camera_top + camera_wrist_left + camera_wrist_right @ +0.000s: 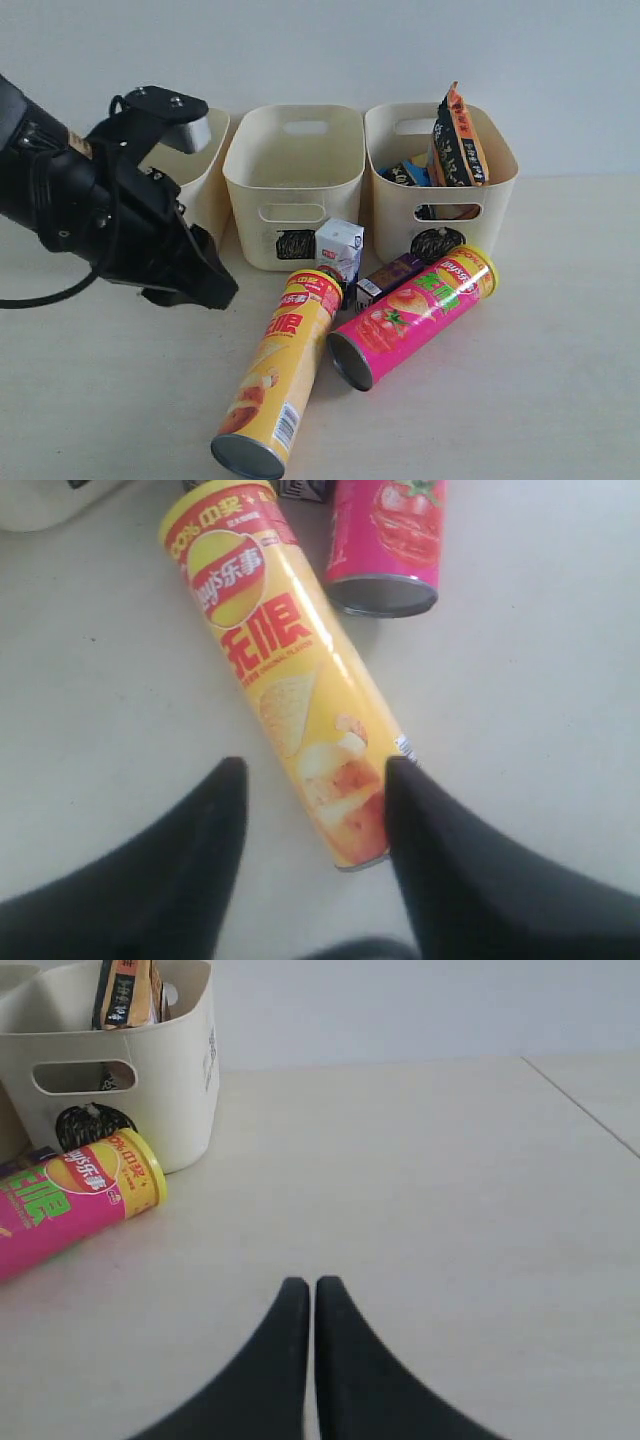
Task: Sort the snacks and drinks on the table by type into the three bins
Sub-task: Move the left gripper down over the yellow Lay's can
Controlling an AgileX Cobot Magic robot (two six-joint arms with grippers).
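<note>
The robot's left gripper will close across the middle of the yellow tube (282, 341) (284, 662), around the tube's large red letters.
The yellow tube (280, 375) (285, 670) and the pink tube (415, 312) (385, 535) (70, 1200) lie on their sides on the table (540, 400). A white carton (340, 245) stands and a purple carton (388, 277) lies behind them. The orange-brown bag (458, 140) (125, 990) and the blue-black bag (410, 172) are in the right bin (480, 195) (170, 1070). My left gripper (212, 288) (315, 770) is open above the table, with the yellow tube's bottom end showing between its fingers. The right gripper (303, 1285) is shut and empty.
The middle bin (290, 180) is empty inside as far as I see. My left arm partly hides the left bin (210, 165). A black mark (295, 243) sits on the middle bin's front and a round one (435, 243) on the right bin's.
</note>
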